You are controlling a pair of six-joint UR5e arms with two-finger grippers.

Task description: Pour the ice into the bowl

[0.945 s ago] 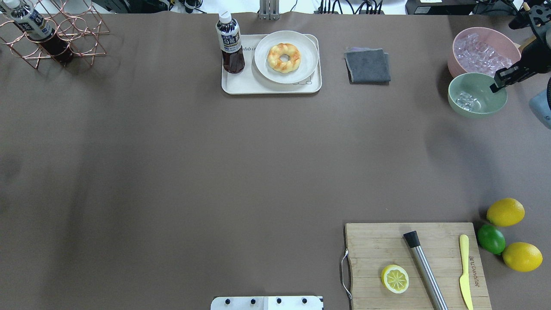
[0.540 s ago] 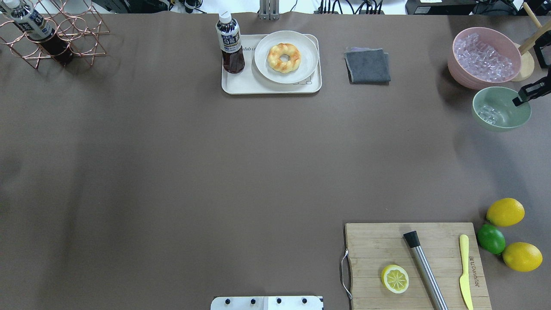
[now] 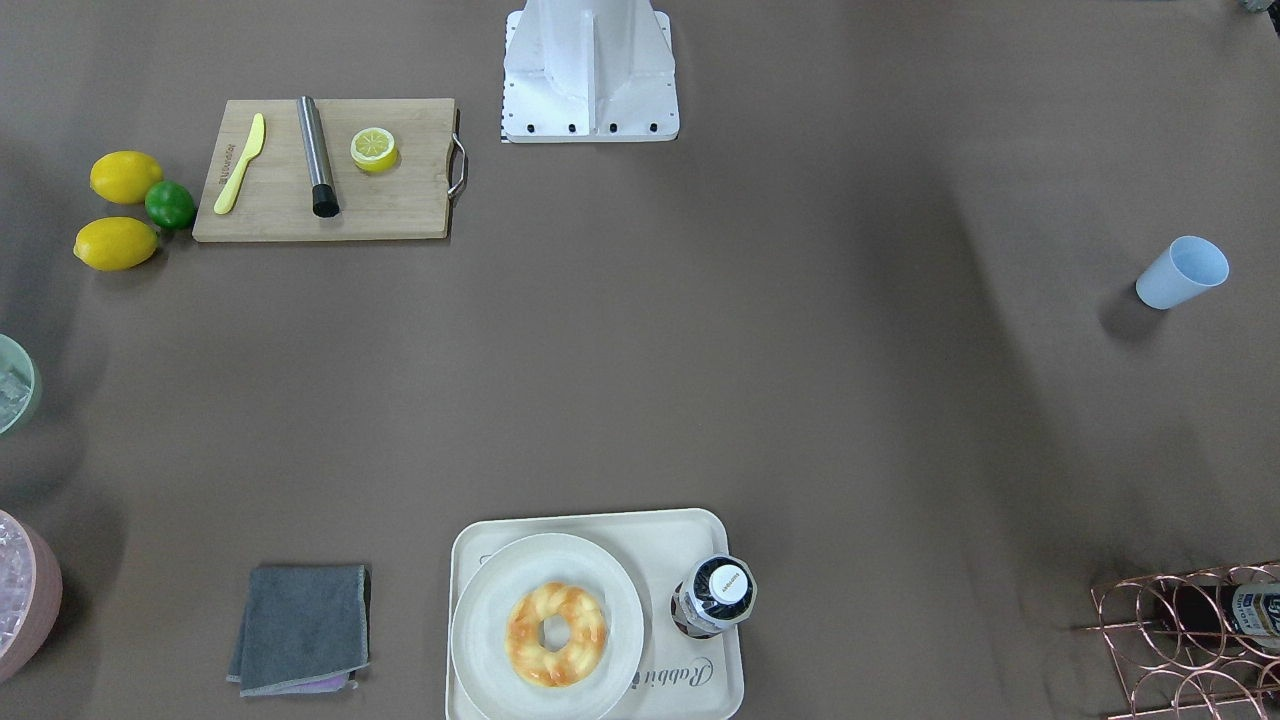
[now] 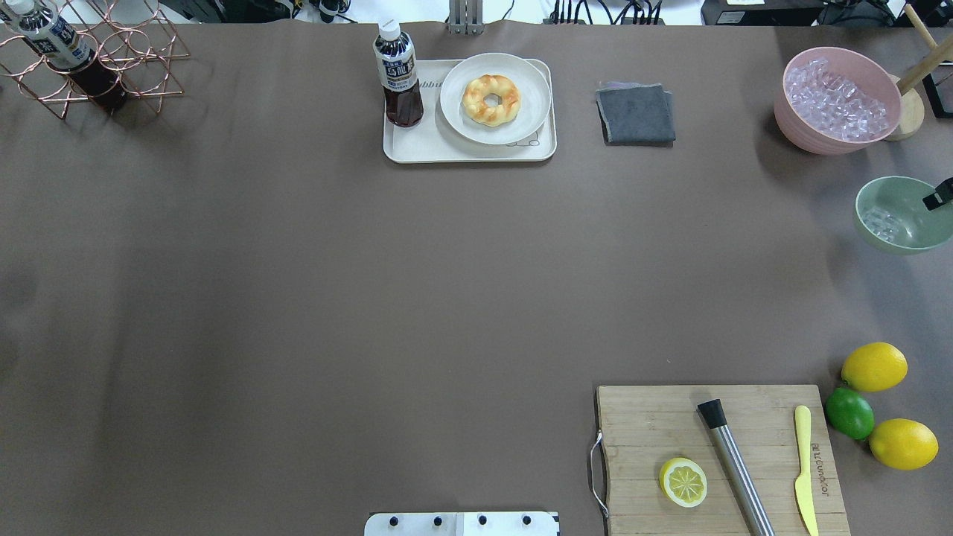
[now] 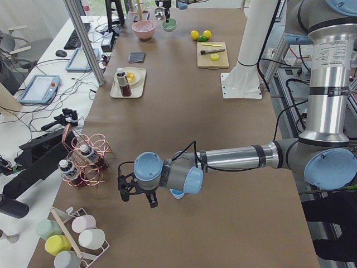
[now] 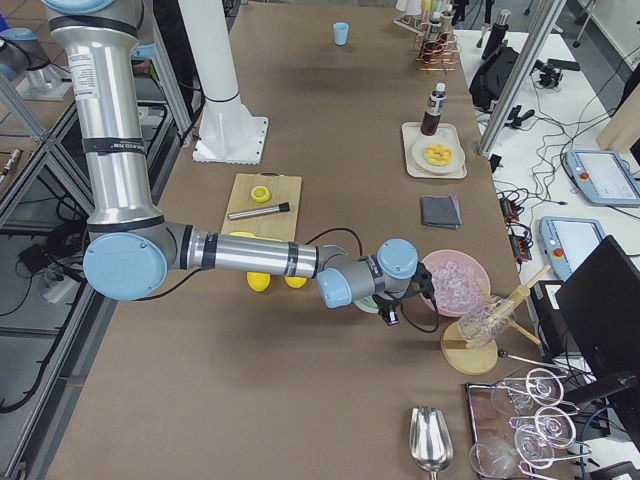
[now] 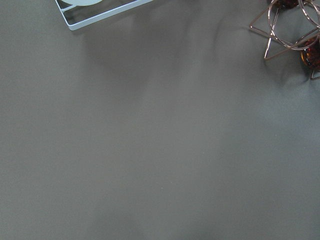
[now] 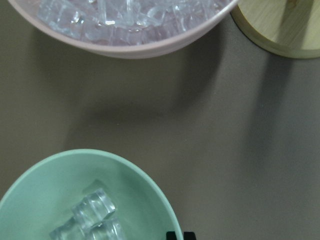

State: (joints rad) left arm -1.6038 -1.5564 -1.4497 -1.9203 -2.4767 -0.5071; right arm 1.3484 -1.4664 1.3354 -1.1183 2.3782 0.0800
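Next, I let go of the mint-green bowl with my right gripper on the table (image 3: 10, 388) between the lemons and the pink tub.
The mint-green bowl (image 4: 904, 227) is at the table's far right, below the pink tub. It shows cut off in the front-facing view (image 3: 20, 412) and close in the right wrist view (image 8: 40, 195). A few clear ice cubes (image 4: 882, 222) lie in it (image 8: 92, 212). My right gripper (image 4: 936, 195) is shut on the bowl's right rim; only its fingertips (image 8: 172, 235) show. My left gripper (image 5: 136, 190) shows only in the exterior left view, high above the table and wide open.
The pink tub (image 4: 789, 123) heaped with ice and a wooden stand (image 4: 910, 112) are behind the bowl. Lemons and a lime (image 4: 849, 413) lie by the cutting board (image 4: 655, 417). A grey cloth (image 4: 636, 112), a tray (image 4: 417, 149) and a copper rack (image 4: 97, 56) stand along the far side.
The bowl with its ice has moved right and nearer the robot, away from the pink tub, held by my right gripper. The gripper has almost left the overhead view.
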